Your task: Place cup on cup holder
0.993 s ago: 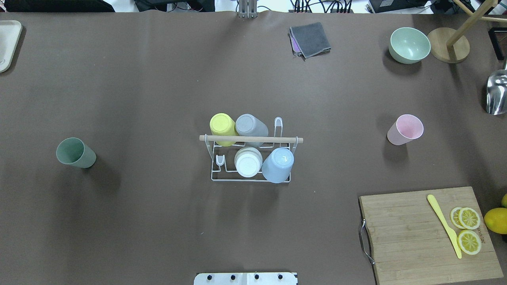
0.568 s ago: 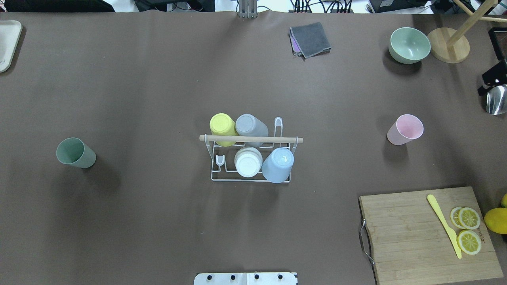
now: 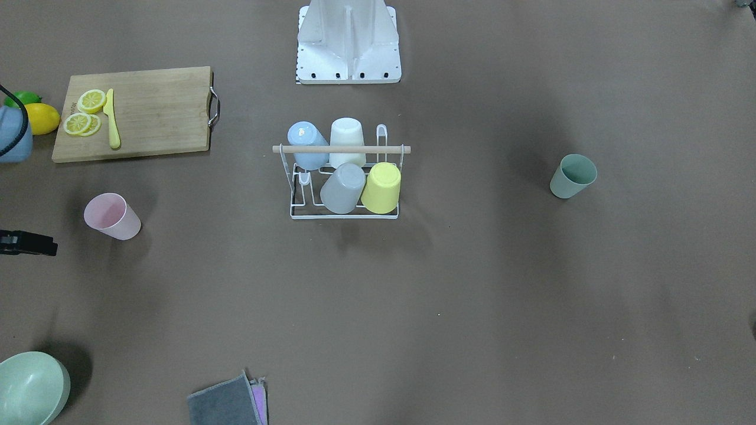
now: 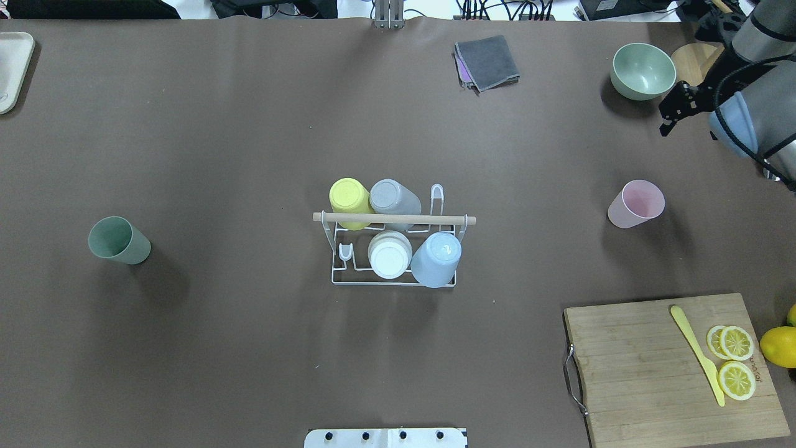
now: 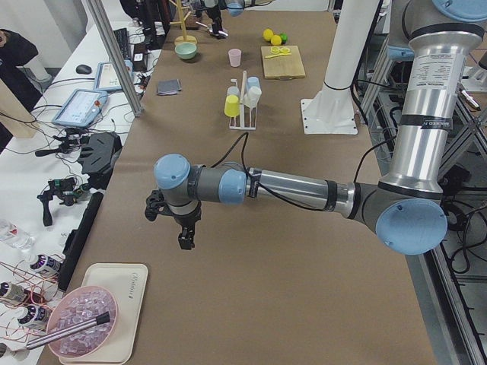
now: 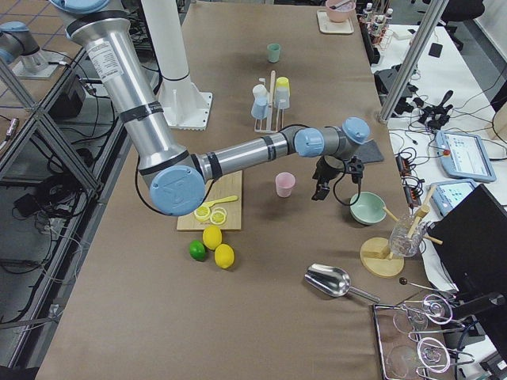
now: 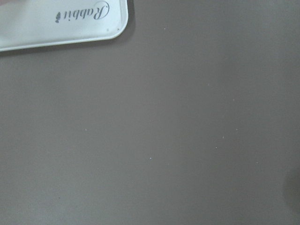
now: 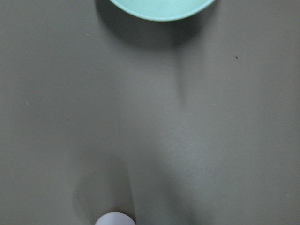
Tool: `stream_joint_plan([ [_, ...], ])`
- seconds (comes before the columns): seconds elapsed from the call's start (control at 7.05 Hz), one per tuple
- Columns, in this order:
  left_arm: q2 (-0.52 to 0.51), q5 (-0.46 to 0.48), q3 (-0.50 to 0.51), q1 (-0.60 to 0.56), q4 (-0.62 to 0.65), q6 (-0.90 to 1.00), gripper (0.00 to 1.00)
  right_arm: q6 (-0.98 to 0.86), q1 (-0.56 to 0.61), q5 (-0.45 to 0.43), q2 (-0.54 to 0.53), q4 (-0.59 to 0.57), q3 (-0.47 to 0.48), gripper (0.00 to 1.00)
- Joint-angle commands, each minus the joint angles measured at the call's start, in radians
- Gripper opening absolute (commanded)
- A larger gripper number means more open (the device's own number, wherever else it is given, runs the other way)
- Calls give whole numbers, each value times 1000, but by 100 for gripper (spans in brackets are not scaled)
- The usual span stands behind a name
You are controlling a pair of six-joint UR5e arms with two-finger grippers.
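The robot's right gripper will go next to the pink cup near the cutting board and then close around the sides of that cup (image 3: 120,221) (image 8: 115,219).
The cup holder (image 4: 393,219), a white wire rack with a wooden rod, stands mid-table with yellow, grey, white and blue cups upside down on it; it also shows in the front view (image 3: 342,150). A pink cup (image 4: 635,203) stands upright to its right and a green cup (image 4: 118,240) far to its left. My right gripper (image 4: 670,118) hovers beyond the pink cup, near the green bowl, open and empty. My left gripper (image 5: 186,234) shows only in the left side view, above bare table near a white tray; I cannot tell whether it is open.
A green bowl (image 4: 642,70) and a wooden stand base (image 4: 689,59) sit at the far right. A cutting board (image 4: 659,373) holds lemon slices and a yellow knife. A grey cloth (image 4: 487,62) lies at the back. A white tray (image 4: 12,68) is at the far left.
My right arm has come in from the right edge of the overhead view and now hangs over the metal scoop and wooden stand, near the bowl. The cups and the holder have not moved.
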Motion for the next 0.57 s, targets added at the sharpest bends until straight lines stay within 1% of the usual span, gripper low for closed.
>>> stream_joint_plan([
  [0.0, 2, 0, -27, -5, -2, -43, 97, -3, -41, -1, 95, -5, -122, 99],
  [0.14, -1, 0, -34, -4, -2, -64, 97, -3, -67, -6, 119, -41, -144, 99],
  [0.28, -21, 1, -15, 12, -2, -64, 97, -8, -80, 2, 129, -58, -165, 99],
  [0.43, -85, 1, -12, 16, 10, -72, 97, -28, -93, 9, 135, -61, -203, 99],
])
